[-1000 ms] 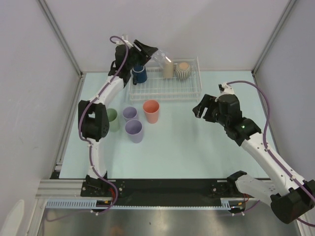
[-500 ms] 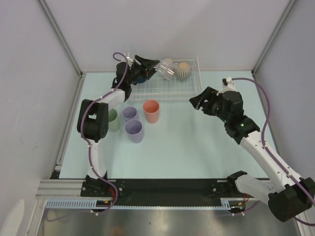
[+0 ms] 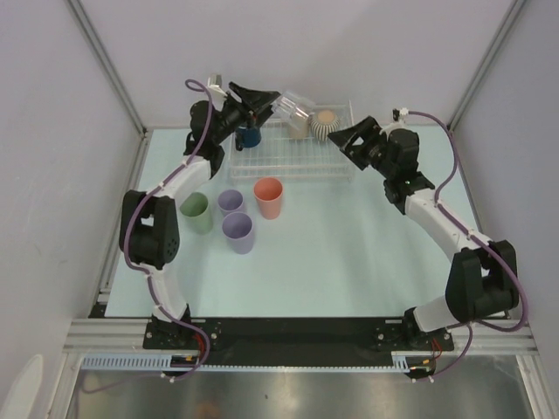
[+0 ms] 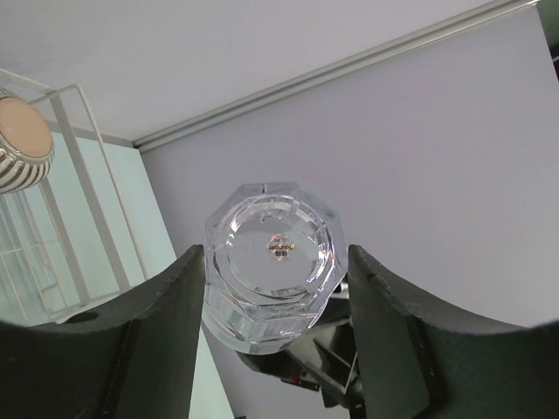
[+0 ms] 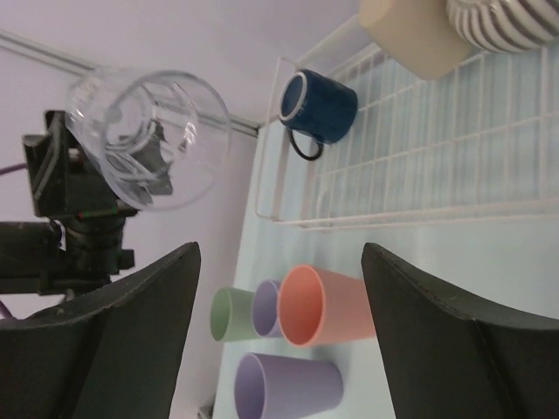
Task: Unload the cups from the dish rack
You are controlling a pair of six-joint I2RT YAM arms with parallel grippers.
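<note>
The robot's right gripper will next close on the clear cup's rim (image 3: 305, 120) (image 5: 133, 204) to take the clear cup from the left gripper.
My left gripper (image 3: 274, 100) is shut on the clear cup (image 3: 295, 106) and holds it tilted in the air over the back of the white wire dish rack (image 3: 288, 161). In the left wrist view the clear cup's (image 4: 272, 262) base faces the camera between my fingers. The navy mug (image 3: 251, 135), the tan cup (image 3: 300, 127) and the ribbed beige mug (image 3: 325, 124) stand in the rack. My right gripper (image 3: 348, 140) is open and empty at the rack's right end. Its wrist view shows the clear cup (image 5: 148, 140), navy mug (image 5: 319, 106) and rack (image 5: 419, 166).
On the table in front of the rack stand the salmon-pink cup (image 3: 269, 197), two lavender cups (image 3: 231, 202) (image 3: 238, 232) and the pale green cup (image 3: 196, 212). Grey walls close the back and both sides.
My right arm has swung up and left to the rack's right end. My left gripper has kept the clear cup raised over the rack, shifting and tilting it slightly.
</note>
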